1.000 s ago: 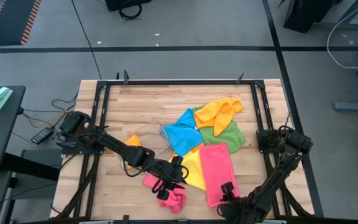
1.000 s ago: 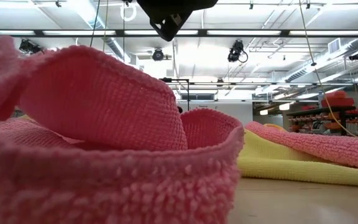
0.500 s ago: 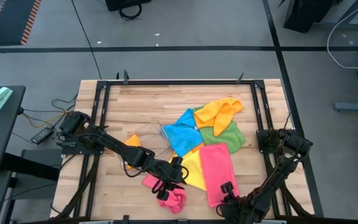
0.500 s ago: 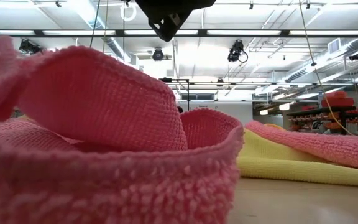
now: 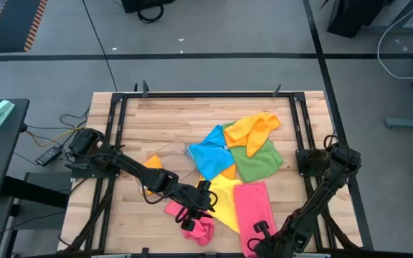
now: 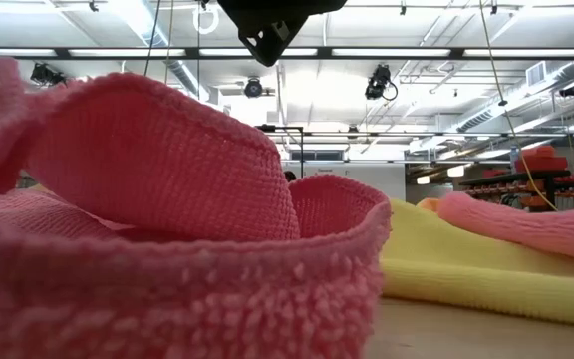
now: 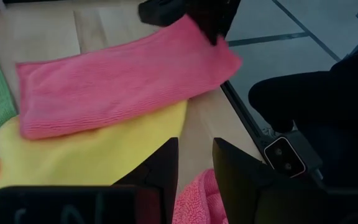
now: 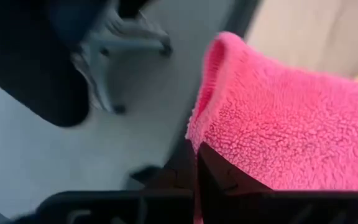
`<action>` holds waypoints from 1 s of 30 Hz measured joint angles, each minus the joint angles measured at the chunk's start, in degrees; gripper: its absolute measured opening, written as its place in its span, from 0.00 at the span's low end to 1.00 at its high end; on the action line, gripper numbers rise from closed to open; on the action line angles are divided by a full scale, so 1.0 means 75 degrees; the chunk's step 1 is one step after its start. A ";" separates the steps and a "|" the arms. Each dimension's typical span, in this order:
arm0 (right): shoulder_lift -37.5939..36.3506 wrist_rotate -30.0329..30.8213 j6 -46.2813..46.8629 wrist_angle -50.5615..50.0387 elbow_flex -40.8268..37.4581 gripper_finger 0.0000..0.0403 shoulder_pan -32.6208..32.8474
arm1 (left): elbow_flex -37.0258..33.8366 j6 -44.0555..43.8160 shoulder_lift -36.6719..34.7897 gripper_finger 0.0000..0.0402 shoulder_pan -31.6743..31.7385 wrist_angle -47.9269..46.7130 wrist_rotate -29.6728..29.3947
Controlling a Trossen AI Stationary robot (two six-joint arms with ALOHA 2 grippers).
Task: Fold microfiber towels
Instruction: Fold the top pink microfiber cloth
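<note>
Next, I release the flat pink towel's near end on its far end (image 5: pixel 248 190) beside the green towel with my right gripper.
A flat pink microfiber towel (image 5: pixel 253 204) lies at the near right, partly on a yellow towel (image 5: pixel 224 197). My right gripper (image 5: pixel 260 231) is shut on its near end. A second, crumpled pink towel (image 5: pixel 198 228) sits in a heap on the table near the front edge. My left gripper (image 5: pixel 191 213) hangs above this heap, open, with nothing between its fingers (image 7: pixel 160 168). Blue (image 5: pixel 210 154), green (image 5: pixel 258 161) and orange (image 5: pixel 253 129) towels lie in an overlapping pile at mid-table. My right gripper pinches the flat pink towel at its near end (image 8: pixel 229 134) between its two fingers, coming steeply from above. That end (image 7: pixel 219 43) is raised off the table and curls over. The rest of the towel lies flat on the yellow towel and the wood.
A small orange towel (image 5: pixel 153 163) lies under the left arm. A black metal frame (image 5: pixel 192 94) runs around the wooden tabletop. Bare wood shows along the far edge and the left side.
My right gripper has risen, tipped more steeply down and gone toward the near edge with the flat pink towel's near end in its hold. The towel has slid toward the near edge, off the green towel, and its near end has lifted and bunched.
</note>
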 joint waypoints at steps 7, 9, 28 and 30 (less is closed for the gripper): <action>-0.0363 0.0269 0.0337 -0.0961 0.0000 0.01 -0.0122 | 0.0000 -0.0001 0.0000 0.27 0.0000 0.0010 0.0000; -0.0514 0.0427 0.0367 -0.1415 0.0000 0.01 -0.0228 | 0.0000 0.0000 0.0000 0.27 0.0000 0.0010 0.0000; -0.0956 0.0734 -0.1732 -0.3487 0.0000 0.01 -0.2287 | 0.0000 0.0026 0.0000 0.27 -0.0005 -0.0071 0.0000; -0.0956 0.0831 -0.1863 -0.3675 0.0000 0.01 -0.2482 | 0.0003 0.0026 0.0000 0.27 -0.0009 -0.0176 0.0000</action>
